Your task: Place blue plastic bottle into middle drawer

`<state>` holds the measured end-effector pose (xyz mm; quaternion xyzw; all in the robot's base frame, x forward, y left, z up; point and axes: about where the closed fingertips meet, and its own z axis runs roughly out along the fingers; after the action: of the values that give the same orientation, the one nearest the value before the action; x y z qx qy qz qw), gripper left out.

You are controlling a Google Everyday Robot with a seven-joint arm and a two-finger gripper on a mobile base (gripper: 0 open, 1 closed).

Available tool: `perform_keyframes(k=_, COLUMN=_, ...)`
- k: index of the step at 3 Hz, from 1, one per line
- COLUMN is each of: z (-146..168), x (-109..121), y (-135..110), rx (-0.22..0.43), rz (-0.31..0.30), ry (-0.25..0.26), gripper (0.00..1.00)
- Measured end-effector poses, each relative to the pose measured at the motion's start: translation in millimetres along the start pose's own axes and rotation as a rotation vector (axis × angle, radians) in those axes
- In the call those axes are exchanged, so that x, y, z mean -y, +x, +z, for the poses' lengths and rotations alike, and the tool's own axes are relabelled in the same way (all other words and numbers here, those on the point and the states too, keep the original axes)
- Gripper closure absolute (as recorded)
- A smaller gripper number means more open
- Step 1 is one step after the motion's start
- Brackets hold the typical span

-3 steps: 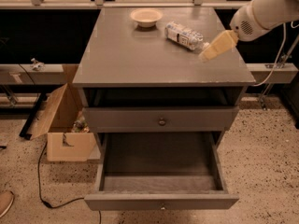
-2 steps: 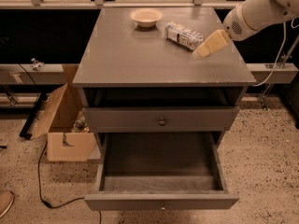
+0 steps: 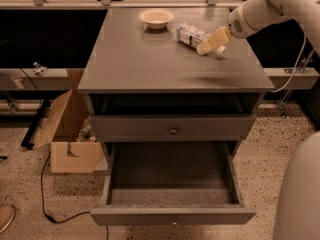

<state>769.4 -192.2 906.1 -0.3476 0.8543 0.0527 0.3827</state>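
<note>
The fingers of my gripper will close on the cap end point(image 3: 211, 44) of the whitish plastic bottle, which is the end farther from the cream bowl.
The whitish plastic bottle point(image 3: 191, 34) lies on its side at the back right of the grey cabinet top point(image 3: 150, 64), its white cap point(image 3: 220, 50) pointing right. My gripper point(image 3: 212, 42) comes in from the right on the white arm and sits over the bottle's cap end, at or just above it. Whether it touches the bottle does not show. The middle drawer point(image 3: 172, 216) is pulled out wide open below and holds nothing.
A shallow cream bowl point(image 3: 156, 18) stands at the back of the cabinet top, left of the bottle. The upper drawer with a brass knob point(image 3: 173, 131) is closed. An open cardboard box point(image 3: 70, 134) and a cable lie on the floor at the left.
My gripper has moved left and a little back, from right of the bottle to over its cap end. The bottle, bowl and drawers have not moved.
</note>
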Motion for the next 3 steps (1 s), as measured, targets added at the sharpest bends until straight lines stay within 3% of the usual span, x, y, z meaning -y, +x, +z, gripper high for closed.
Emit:
perform_keyframes(k=2, z=43.3, x=7.8, y=-26.6, rx=0.008, rz=0.030, ry=0.011, gripper=0.00)
perform_keyframes(k=3, z=65.3, x=3.5, y=-30.7, rx=-0.009, rz=0.038, ry=-0.007, gripper=0.00)
